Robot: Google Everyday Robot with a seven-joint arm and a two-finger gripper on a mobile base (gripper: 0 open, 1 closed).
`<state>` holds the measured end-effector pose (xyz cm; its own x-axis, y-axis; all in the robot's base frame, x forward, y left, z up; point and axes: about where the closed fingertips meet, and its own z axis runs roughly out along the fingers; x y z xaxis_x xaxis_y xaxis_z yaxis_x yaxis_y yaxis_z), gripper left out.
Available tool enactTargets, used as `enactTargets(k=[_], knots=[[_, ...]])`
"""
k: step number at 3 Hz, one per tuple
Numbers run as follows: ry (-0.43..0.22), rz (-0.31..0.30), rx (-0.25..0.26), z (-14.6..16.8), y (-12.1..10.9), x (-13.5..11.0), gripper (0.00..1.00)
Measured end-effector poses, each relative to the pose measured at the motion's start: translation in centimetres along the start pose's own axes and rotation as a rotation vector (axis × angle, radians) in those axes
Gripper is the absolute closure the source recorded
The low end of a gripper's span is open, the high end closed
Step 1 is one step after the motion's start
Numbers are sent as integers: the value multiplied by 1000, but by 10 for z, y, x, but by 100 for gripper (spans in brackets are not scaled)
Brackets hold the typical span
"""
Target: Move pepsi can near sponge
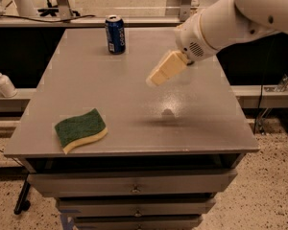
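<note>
The robot's gripper needs to next move to the pepsi can and close around the middle of its body (116, 36), under the silver top of the can.
The pepsi can (115, 34) is dark blue with a silver top and stands upright at the far edge of the grey table (134, 104), left of centre. The sponge (80, 130), green on top with a pale yellow layer below, lies flat near the front left corner. My gripper (164, 70), cream-coloured at the end of the white arm (230, 23), hangs above the middle of the table. It is to the right of the can and nearer the camera, well apart from it and holding nothing I can see. It is far from the sponge.
A white pump bottle (3, 83) stands on a low ledge left of the table. The table has drawers (134, 188) below its front edge. A rail and a frame run behind the table's far edge.
</note>
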<state>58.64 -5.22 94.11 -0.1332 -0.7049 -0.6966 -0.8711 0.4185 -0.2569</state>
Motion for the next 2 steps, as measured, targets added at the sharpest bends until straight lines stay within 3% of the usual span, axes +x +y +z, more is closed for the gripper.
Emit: enactTargets(k=[1,2], knots=[[-147,121,52,59,-31,-14,0],[-244,192,101,99,-62,-30,0]])
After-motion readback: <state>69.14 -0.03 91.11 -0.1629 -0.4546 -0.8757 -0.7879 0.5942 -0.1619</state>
